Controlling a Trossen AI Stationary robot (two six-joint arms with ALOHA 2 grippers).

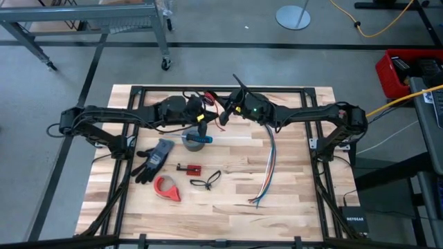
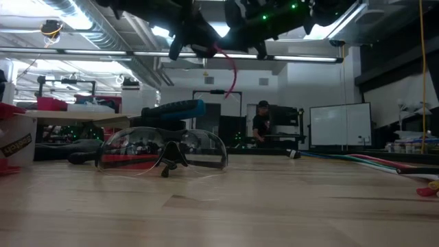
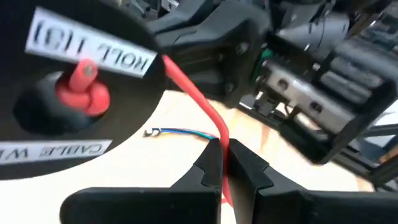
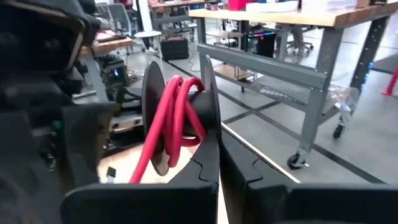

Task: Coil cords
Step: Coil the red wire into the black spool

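The left gripper pinches the red cord crowded against the right gripper at the spool, so next the left gripper opens, backs away and grabs the cord's hanging end (image 1: 221, 126).
A thin red cord (image 3: 191, 90) is partly wound on a black spool (image 4: 152, 93) held up over the table's far middle. Several turns (image 4: 177, 112) lie between the spool's two flanges. One cord end (image 3: 84, 87) pokes out through the labelled flange. My left gripper (image 3: 222, 148) is shut on the cord just beside the spool. My right gripper (image 4: 219, 134) faces it, shut on the spool. In the high view, the left gripper (image 1: 203, 105) and the right gripper (image 1: 232, 107) nearly meet. A loose red cord end (image 2: 231, 68) hangs below them. My left gripper pinches a single strand of the red cord (image 3: 219, 134) between its two fingertips, the fingers lying across it. The strand runs straight from the spool to the fingers, clear of the table. My right gripper pinches the rim of one spool flange (image 4: 210, 118) between its two fingers, coming in about level. The spool is lifted clear, its flanges on edge.
Under the grippers a grey tape roll (image 1: 196, 140) carries a blue-handled tool. Dark gloves (image 1: 156, 158), a red tape dispenser (image 1: 167, 188), a small red part (image 1: 188, 168) and clear safety glasses (image 1: 206, 181) lie front left. A multicoloured wire bundle (image 1: 268, 169) runs down the right half.
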